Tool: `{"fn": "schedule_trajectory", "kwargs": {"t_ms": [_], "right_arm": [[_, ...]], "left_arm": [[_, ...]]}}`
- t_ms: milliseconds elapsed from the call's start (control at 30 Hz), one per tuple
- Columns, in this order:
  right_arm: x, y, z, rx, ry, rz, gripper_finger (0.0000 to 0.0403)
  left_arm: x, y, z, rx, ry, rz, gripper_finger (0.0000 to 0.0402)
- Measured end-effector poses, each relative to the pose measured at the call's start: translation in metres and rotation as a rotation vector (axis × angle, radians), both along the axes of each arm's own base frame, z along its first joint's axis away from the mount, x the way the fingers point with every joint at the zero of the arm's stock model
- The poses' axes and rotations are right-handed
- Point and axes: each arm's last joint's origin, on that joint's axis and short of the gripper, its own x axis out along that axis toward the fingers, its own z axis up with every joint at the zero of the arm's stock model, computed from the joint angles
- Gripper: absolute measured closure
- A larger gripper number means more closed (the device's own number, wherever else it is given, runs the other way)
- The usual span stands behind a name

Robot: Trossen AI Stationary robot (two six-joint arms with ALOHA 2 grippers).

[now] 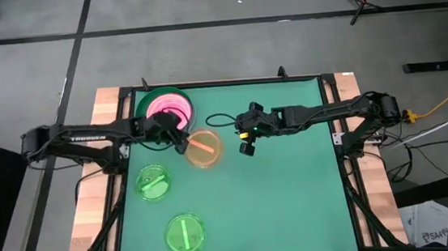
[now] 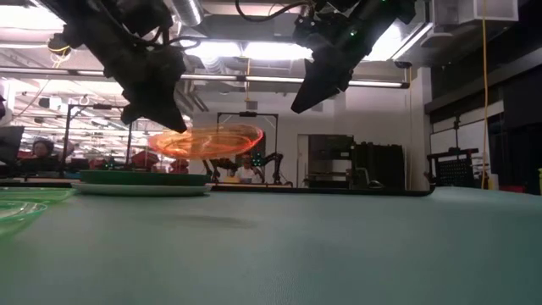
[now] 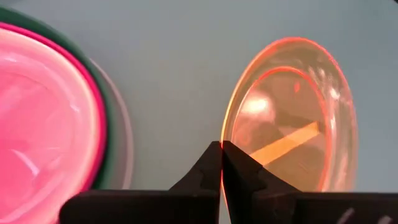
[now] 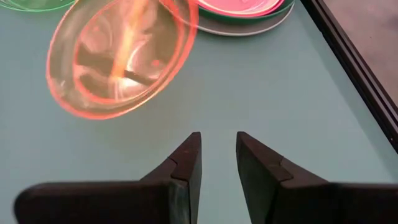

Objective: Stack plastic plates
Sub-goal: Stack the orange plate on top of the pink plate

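Next, I let go of the orange plate with my left gripper inside the pink plate [image 1: 174, 113] [image 3: 18, 129] at the top of the stack. The orange plate now hangs beside the stack.
An orange translucent plate [image 1: 205, 149] with a bar mark hangs in the air at my left gripper [image 1: 182, 141], which is shut on it. The low view shows it lifted clear [image 2: 207, 140], nearly level. Beside it, toward the table's far left, a stack [image 1: 165, 106] rests on the table: a pink plate on top, magenta and dark green rims beneath, a pale one lowest. Two green translucent plates [image 1: 153, 183] [image 1: 185, 233] lie flat on the near left. My right gripper [image 1: 247, 142] hovers open to the right of the orange plate, touching nothing. My left gripper pinches the orange plate's rim [image 3: 222, 135] between its two fingers [image 3: 205, 171], on the side of the plate facing the stack. The fingers come slanting down from the table's left. The plate is lifted clear of the table and juts out sideways from the fingertips, nearly level.
The green mat [image 1: 296, 200] has free room across its middle and right half. A black frame [image 1: 228, 83] edges the table. A thin black cable [image 1: 219, 118] hangs in a loop from my right arm, by its gripper. People sit at desks in the room beyond [image 2: 38, 151].
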Motion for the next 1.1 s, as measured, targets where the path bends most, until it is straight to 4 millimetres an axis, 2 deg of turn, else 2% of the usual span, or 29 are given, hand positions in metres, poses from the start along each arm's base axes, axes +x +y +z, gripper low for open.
{"fn": "schedule_trajectory", "kwargs": {"t_ms": [300, 700, 1100], "right_arm": [[0.000, 0.000, 0.000, 0.000, 0.000, 0.000, 0.0315], [0.000, 0.000, 0.000, 0.000, 0.000, 0.000, 0.0315], [0.000, 0.000, 0.000, 0.000, 0.000, 0.000, 0.0315]], "left_arm": [[-0.017, 0.036, 0.007, 0.020, -0.030, 0.158, 0.0401], [-0.045, 0.079, 0.006, 0.017, -0.017, 0.407, 0.0401], [-0.080, 0.106, 0.002, 0.011, 0.065, 0.598, 0.0401]]}}
